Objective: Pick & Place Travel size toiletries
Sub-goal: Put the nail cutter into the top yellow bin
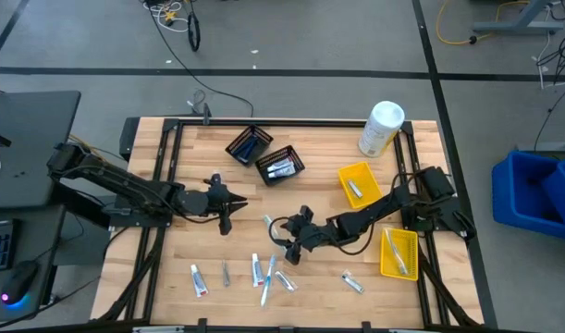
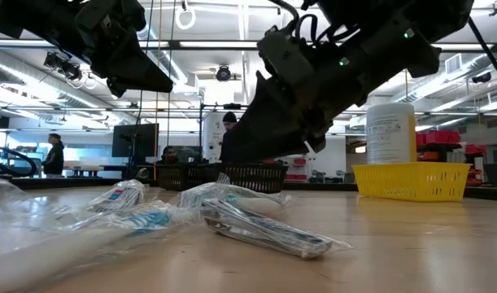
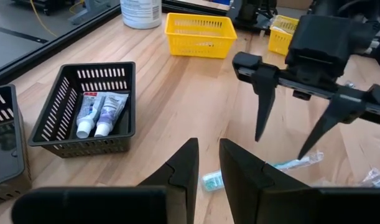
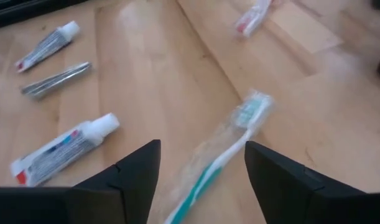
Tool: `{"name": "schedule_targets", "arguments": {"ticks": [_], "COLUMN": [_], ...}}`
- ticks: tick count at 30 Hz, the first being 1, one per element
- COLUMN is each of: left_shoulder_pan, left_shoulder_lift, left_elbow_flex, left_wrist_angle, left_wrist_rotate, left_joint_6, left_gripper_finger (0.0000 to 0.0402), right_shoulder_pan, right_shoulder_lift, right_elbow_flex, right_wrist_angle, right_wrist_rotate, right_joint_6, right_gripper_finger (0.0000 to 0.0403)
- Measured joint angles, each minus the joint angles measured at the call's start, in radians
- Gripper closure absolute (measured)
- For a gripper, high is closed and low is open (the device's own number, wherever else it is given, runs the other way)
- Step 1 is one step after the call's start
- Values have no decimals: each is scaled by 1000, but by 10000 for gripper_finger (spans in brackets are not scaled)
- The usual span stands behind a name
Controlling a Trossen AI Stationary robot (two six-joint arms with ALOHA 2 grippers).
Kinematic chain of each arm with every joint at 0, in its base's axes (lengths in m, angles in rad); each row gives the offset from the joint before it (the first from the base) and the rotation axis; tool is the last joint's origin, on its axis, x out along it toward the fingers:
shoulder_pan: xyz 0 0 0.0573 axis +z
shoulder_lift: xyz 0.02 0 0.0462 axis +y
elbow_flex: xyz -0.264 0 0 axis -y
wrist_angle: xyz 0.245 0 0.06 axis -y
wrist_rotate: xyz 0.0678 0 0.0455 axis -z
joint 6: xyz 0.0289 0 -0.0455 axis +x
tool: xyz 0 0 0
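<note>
The wrapped nail clipper beside the near yellow bin is next for my right gripper, which should go there and close on the nail clipper's cutting end [image 1: 359, 289].
Travel-size toiletries lie near the table's near edge: toothpaste tubes [image 1: 199, 279] [image 4: 65, 148], a silver piece [image 4: 56, 79] and wrapped toothbrushes [image 1: 268, 277]. One toothbrush in a clear wrapper [image 4: 230, 146] [image 3: 295, 163] lies flat on the wood. My right gripper [image 4: 202, 171] [image 1: 288, 250] is open and hangs just above it, one finger on each side. My left gripper [image 3: 207, 163] [image 1: 227, 222] hovers to the left of it, facing it, with only a narrow gap between its fingers. Nothing is held.
Two black mesh baskets [image 1: 248, 146] [image 1: 280, 166] stand toward the far edge; one holds toothpaste tubes [image 3: 99, 112]. Two yellow bins [image 1: 358, 183] [image 1: 399, 252] sit on the right. A big white canister [image 1: 381, 128] stands at the far right.
</note>
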Motion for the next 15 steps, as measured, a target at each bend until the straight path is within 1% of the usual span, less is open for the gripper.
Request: {"name": "schedule_targets", "arguments": {"ticks": [5, 10, 15], "left_shoulder_pan": [0, 0, 0], "left_shoulder_lift": [0, 0, 0], "left_elbow_flex": [0, 0, 0], "left_wrist_angle": [-1, 0, -1], "left_wrist_rotate": [0, 3, 67], "left_joint_6": [3, 46, 119], "left_gripper_finger": [331, 331, 331], "right_shoulder_pan": [-10, -17, -31], "right_shoulder_lift": [3, 3, 3], "right_elbow_flex": [0, 0, 0], "right_wrist_angle": [-2, -2, 5], "right_wrist_rotate": [4, 4, 4], "right_joint_6": [7, -37, -46], "right_gripper_finger": [171, 167, 158]}}
